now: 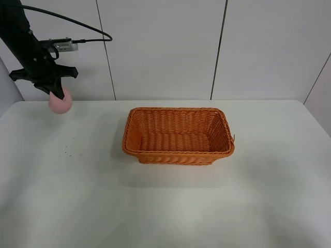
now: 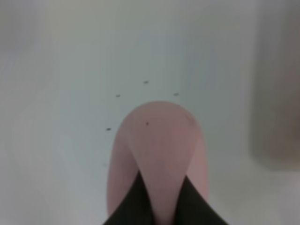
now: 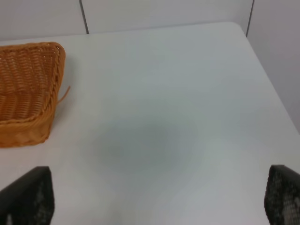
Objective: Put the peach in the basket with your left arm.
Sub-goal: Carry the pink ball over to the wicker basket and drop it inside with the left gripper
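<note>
The robot's left gripper needs to let go of the peach on the orange woven basket's bottom, close to its near side (image 1: 166, 138).
The pale pink peach (image 1: 60, 103) hangs in my left gripper (image 1: 56, 94), which is shut on it and holds it in the air above the table's far left, well left of the basket. In the left wrist view the peach (image 2: 159, 145) fills the middle, clasped by the black fingers (image 2: 136, 206). The orange woven basket (image 1: 178, 135) sits at the table's middle and holds nothing; its corner shows in the right wrist view (image 3: 28, 89). My right gripper (image 3: 157, 197) is open, its two black fingertips (image 3: 28, 197) wide apart over bare table, and it is out of the exterior view.
The white table (image 1: 165, 206) has a few small dark specks (image 1: 67, 147) on its left part. A panelled white wall stands behind it. The left arm's black cable (image 1: 77, 23) loops above the gripper.
</note>
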`<control>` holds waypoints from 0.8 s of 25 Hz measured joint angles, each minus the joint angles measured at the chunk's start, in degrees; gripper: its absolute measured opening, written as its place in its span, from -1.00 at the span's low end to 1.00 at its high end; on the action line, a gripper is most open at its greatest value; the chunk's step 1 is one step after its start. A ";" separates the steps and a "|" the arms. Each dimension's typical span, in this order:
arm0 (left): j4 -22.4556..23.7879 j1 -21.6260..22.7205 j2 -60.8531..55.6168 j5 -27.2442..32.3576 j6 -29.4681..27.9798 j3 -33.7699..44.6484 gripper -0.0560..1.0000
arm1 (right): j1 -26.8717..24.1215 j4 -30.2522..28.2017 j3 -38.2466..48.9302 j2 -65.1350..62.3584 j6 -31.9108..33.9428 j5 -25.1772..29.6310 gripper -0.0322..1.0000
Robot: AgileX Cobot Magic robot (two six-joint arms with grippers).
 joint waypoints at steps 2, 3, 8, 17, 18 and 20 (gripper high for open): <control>-1.39 -2.12 -0.48 0.01 -0.11 -0.55 -0.68 | 0.00 0.00 0.00 0.00 0.00 0.00 0.41; -2.19 -3.42 -0.48 0.01 -0.11 -1.23 -0.68 | 0.00 0.00 0.00 0.00 0.00 0.00 0.41; -3.85 -13.91 -0.48 0.06 -0.13 -4.15 -0.68 | 0.00 0.00 0.00 0.00 0.00 0.00 0.41; -4.55 -29.30 4.21 -3.22 -0.36 -7.79 -0.68 | 0.00 0.00 0.00 0.00 0.00 0.00 0.41; -4.55 -30.11 5.91 -3.53 -0.36 -8.93 -0.68 | 0.00 0.00 0.00 0.00 0.00 0.00 0.41; -4.55 -31.56 10.14 -4.26 -0.56 -11.30 -0.68 | 0.00 0.00 0.00 0.00 0.00 0.00 0.41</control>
